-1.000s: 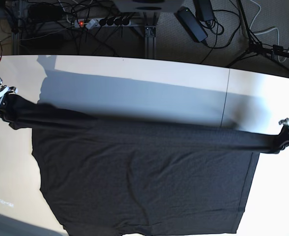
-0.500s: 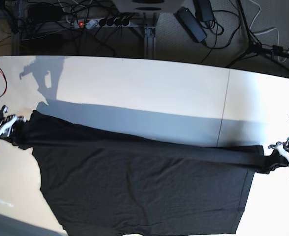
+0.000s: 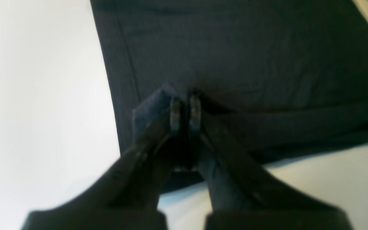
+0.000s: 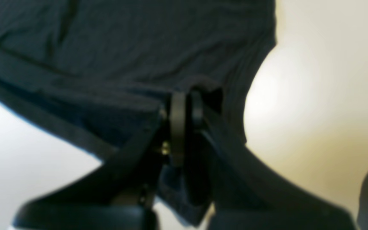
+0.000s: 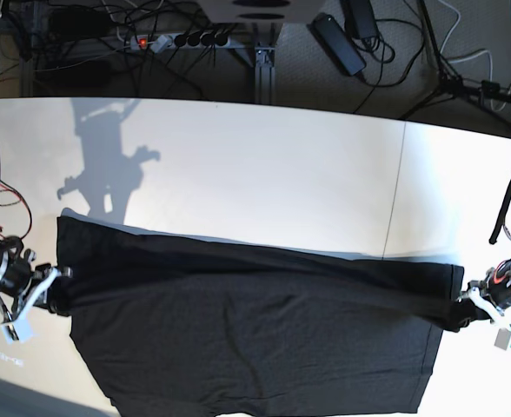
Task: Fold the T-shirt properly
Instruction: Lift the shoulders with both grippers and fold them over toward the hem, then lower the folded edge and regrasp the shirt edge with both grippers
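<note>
The T-shirt's near part is still well away from the table's near edge, so I need to take the T-shirt's part farther in with my left gripper [image 5: 419, 291] before both grippers drag the T-shirt farther back.
The black T-shirt [image 5: 255, 339] lies on the white table [image 5: 255, 165], its far part doubled over the near part in a long band. My left gripper [image 5: 471, 306] is shut on the band's right end. In the left wrist view it [image 3: 185, 110] pinches a raised fold of the cloth [image 3: 251, 57]. My right gripper [image 5: 54, 291] is shut on the band's left end. In the right wrist view it [image 4: 185, 105] pinches the dark cloth [image 4: 123, 41] beside a hem. No rainbow trim shows.
Behind the table's far edge lie a power strip [image 5: 182, 39], cables and a black adapter [image 5: 338, 42]. A stand leg [image 5: 464, 82] is at the back right. A seam [image 5: 394, 191] runs across the table at the right.
Both grippers have moved toward the table's near edge, pulling the held band of shirt down over the lower part. More bare table shows behind the shirt.
</note>
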Robot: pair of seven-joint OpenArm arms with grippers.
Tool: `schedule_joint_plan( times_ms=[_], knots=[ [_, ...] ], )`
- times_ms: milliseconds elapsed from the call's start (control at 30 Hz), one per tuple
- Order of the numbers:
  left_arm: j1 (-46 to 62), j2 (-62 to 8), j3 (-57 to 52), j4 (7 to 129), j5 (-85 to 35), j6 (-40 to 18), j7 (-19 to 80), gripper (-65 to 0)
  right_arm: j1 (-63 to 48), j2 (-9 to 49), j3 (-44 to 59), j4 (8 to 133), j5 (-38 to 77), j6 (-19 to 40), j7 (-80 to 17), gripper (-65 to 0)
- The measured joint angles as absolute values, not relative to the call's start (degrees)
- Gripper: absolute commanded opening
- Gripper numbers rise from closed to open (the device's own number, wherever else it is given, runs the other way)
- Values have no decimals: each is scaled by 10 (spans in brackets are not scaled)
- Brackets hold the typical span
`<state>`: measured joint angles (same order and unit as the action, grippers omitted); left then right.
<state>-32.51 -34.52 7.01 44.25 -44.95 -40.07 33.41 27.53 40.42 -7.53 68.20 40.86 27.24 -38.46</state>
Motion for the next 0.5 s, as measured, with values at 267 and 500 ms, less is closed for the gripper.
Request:
schedule_joint_plan(
  times_ms=[267, 500],
  knots=[
    [-352, -338, 70, 389, -403, -401, 282, -650, 339, 349, -96, 580, 335, 272, -349, -650],
    [-353, -340, 88, 389, -389, -401, 254, -587, 348, 319, -96, 554, 329, 272, -326, -650]
  ],
)
